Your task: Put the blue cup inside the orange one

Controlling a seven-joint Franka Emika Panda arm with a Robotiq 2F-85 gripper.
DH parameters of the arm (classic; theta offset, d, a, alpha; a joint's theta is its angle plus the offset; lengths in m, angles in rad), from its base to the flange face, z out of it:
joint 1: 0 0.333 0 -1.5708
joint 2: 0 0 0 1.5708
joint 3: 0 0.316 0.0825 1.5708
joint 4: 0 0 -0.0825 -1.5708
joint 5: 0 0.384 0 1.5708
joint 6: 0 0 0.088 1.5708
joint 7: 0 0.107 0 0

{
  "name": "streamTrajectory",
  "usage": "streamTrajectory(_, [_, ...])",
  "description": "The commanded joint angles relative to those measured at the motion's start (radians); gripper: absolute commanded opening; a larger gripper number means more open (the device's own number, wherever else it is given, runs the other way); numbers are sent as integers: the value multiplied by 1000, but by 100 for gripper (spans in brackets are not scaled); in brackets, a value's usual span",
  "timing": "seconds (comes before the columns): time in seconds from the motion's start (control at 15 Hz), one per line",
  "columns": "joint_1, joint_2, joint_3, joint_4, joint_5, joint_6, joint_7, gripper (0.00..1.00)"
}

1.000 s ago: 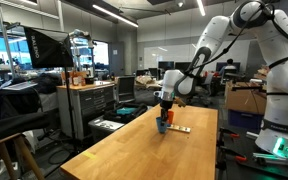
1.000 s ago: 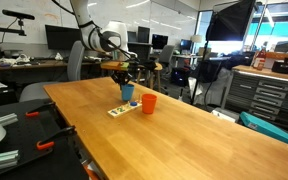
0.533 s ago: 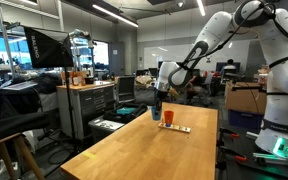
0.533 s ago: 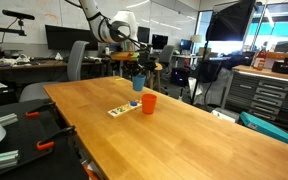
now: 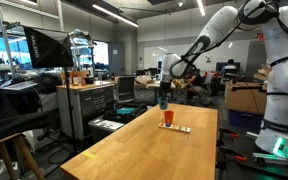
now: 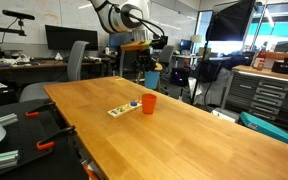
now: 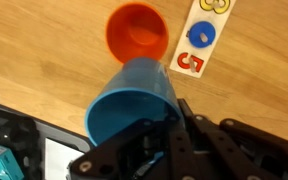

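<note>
My gripper will let go of the blue cup inside the upright orange cup (image 5: 169,113) (image 7: 137,32) beside the flat tan strip.
My gripper (image 7: 134,135) is shut on the blue cup (image 7: 132,95) and holds it in the air above the wooden table. In both exterior views the blue cup (image 5: 164,102) (image 6: 151,78) hangs well above the orange cup (image 5: 168,118) (image 6: 149,103), which stands upright on the table. In the wrist view the orange cup (image 7: 137,33) lies just beyond the blue cup's rim, its empty inside showing. The gripper (image 6: 149,68) grips the blue cup from above.
A flat tan strip (image 7: 206,38) with a blue disc and a red numeral lies on the table beside the orange cup; it also shows in the exterior views (image 6: 122,108) (image 5: 176,128). The wooden table (image 6: 164,140) stretches toward the camera. Cabinets and chairs stand around.
The gripper has lifted the blue cup from the table beside the orange cup to well above it. The orange cup and the strip have not moved.
</note>
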Motion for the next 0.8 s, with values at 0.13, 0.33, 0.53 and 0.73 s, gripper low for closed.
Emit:
streamTrajectory(0.13, [-40, -18, -27, -5, -39, -104, 39, 2])
streamTrajectory(0.33, [-58, -14, -14, -24, -14, -92, 16, 3])
streamTrajectory(0.53, [-62, -5, 0, -50, 7, -77, 0, 2])
streamTrajectory(0.73, [-58, 2, 15, -64, 16, -58, -2, 2])
